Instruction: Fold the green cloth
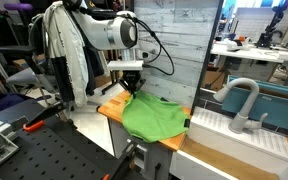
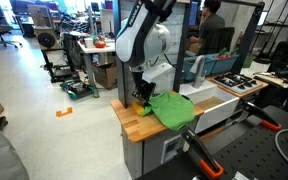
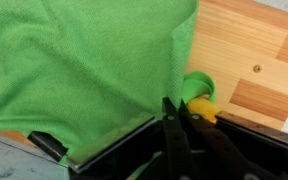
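Observation:
The robot's gripper will release the pinched edge of the green cloth on top of the cloth's part [image 1: 168, 117] near the white sink.
The green cloth [image 1: 155, 118] lies spread on the wooden counter [image 1: 111, 108], with one part hanging over the front edge. It shows in both exterior views [image 2: 173, 108] and fills most of the wrist view [image 3: 84, 60]. My gripper [image 1: 132, 88] points down at the cloth's far corner, also seen in an exterior view [image 2: 142, 96]. In the wrist view the two black fingers [image 3: 179, 108] are pressed together on the cloth's edge. A small yellow and green object [image 3: 200, 100] sits right beside the fingertips.
A white sink [image 1: 234, 130] with a grey faucet [image 1: 240, 100] adjoins the counter beside the cloth. Bare wood [image 3: 254, 50] lies past the cloth's edge. A person [image 2: 212, 35] sits behind the counter, and black perforated tables [image 1: 54, 150] are nearby.

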You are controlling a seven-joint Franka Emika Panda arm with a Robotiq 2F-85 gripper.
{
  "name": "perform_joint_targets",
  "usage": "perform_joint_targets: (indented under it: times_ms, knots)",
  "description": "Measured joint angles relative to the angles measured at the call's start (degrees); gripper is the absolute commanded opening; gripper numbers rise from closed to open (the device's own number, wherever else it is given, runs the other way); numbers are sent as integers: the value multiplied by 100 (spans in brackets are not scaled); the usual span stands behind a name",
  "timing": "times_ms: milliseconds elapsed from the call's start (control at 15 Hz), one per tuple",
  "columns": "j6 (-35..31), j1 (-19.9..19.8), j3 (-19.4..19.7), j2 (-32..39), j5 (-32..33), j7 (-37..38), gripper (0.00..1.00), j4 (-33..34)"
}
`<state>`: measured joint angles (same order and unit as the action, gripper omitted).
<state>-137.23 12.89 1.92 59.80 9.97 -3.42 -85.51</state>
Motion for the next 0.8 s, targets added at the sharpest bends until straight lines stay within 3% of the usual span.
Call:
perform_joint_targets:
  times_ms: [333,800]
  knots:
    - [-2,-174,-56,-387,-9,-89,1,-215]
    - [19,-989,-290,-620,-146,-535,1,-291]
